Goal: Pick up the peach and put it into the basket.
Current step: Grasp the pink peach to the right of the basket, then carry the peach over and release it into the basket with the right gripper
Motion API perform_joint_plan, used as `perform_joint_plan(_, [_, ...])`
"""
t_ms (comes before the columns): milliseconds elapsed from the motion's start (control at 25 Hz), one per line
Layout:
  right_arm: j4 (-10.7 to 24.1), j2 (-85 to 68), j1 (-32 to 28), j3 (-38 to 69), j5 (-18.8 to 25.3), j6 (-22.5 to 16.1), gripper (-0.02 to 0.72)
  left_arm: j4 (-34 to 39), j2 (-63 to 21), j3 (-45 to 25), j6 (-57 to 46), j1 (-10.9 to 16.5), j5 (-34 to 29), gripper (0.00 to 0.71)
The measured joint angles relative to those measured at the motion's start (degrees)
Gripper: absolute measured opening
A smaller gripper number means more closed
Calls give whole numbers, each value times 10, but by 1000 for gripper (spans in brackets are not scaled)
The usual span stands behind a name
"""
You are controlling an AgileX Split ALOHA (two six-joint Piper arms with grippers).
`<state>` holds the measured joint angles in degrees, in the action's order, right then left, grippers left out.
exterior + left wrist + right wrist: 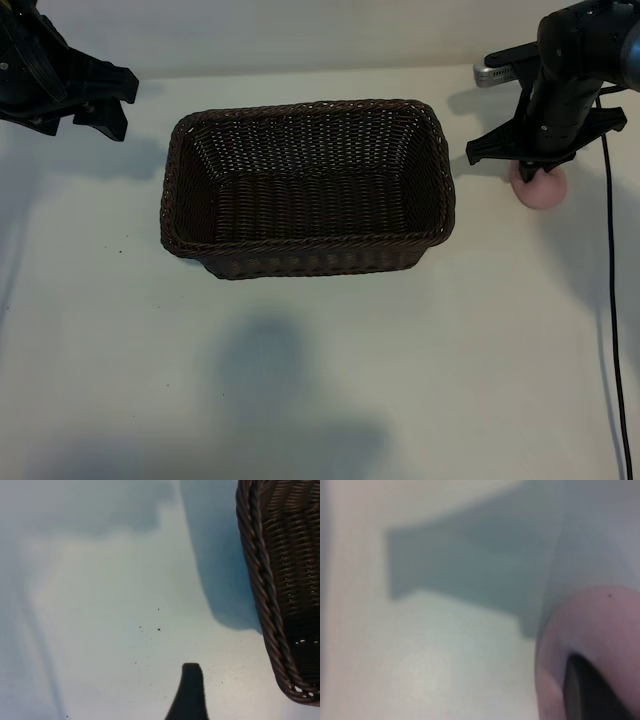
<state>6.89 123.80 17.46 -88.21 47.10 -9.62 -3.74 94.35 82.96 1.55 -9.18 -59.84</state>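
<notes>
Next, my right gripper will carry the peach over the basket and let go of it above the basket's bottom, and it will come to rest by the basket's front side (355, 211), toward the cable's side.
The peach (541, 188), a small pale-pink ball, is held in my right gripper, right of the basket (436, 150), a large dark-brown wicker one standing empty mid-table. My right gripper (540, 172) has come straight down onto the peach and covers its top. In the right wrist view the peach (600, 630) looms very close, up against the gripper. My left gripper (105, 105) is parked open at the far left corner, away from the basket's rim (260, 580). One of its fingers (192, 690) shows above bare table.
A silver flat part of the right arm shows at the table's far edge. A black cable (612, 300) runs down the right side. The white table (300, 380) stretches out in front of the basket.
</notes>
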Motion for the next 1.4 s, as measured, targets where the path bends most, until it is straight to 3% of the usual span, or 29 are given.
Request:
perform_joint_plan(440, [-1, -93, 0, -36, 112, 14, 68, 0, 0, 0, -2, 0, 0, 599])
perform_joint_plan(640, [-7, -155, 0, -46, 127, 14, 68, 0, 0, 0, -2, 0, 0, 599])
perform_joint_plan(840, [-41, -187, 13, -48, 141, 26, 68, 0, 0, 0, -2, 0, 0, 599])
perform_joint_plan(1080, [-76, -192, 100, -48, 132, 38, 67, 0, 0, 0, -2, 0, 0, 599])
perform_joint_plan(1400, [-88, -191, 213, -48, 61, 39, 67, 0, 0, 0, -2, 0, 0, 599])
